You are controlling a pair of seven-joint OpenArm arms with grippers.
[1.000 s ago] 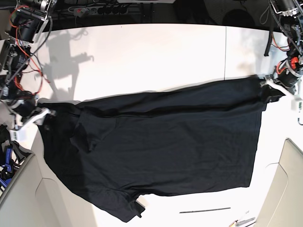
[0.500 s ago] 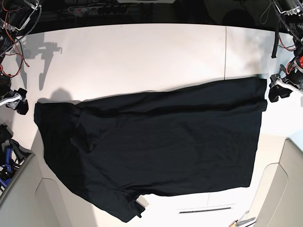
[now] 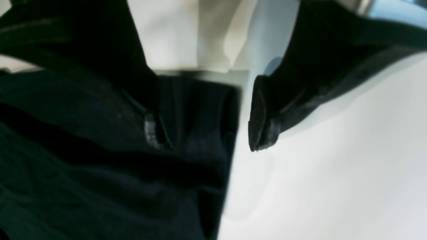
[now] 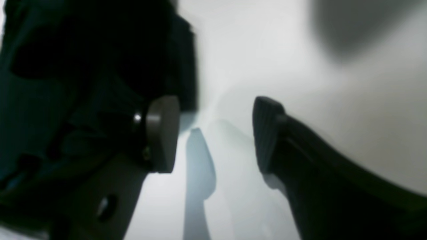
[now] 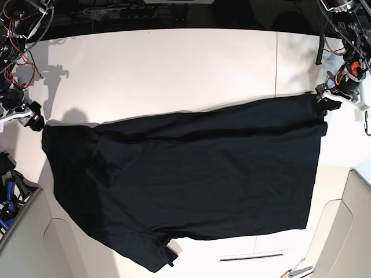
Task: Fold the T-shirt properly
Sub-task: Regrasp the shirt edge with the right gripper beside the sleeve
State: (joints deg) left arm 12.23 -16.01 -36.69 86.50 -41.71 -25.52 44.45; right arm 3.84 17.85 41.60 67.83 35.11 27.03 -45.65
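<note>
The near edge of the black T-shirt slants toward the front at the robot's right gripper, so both grippers should pinch both near corners (image 5: 308,98) and pull it back straighter before folding.
The black T-shirt (image 5: 203,179) lies spread flat on the white table (image 5: 174,69), with one long fold line across its near part. My left gripper (image 5: 326,103) hovers at the shirt's near left corner. In the left wrist view it (image 3: 205,123) is open, and the cloth's edge (image 3: 200,110) lies under the gap. My right gripper (image 5: 33,116) sits just off the shirt's near right corner. The right wrist view shows it (image 4: 215,133) open over bare table, the shirt (image 4: 66,83) beside its left finger.
Pale bins stand at the far left (image 5: 23,237) and far right (image 5: 348,226). A thin dark rod (image 5: 252,255) lies near the far edge. A blue object (image 5: 8,197) sits at the right edge, and cables and a power strip (image 5: 116,10) run along the near side.
Both grippers have opened and let go of the shirt's near corners. They pulled outward, then came back beside those corners. The shirt now lies flat.
</note>
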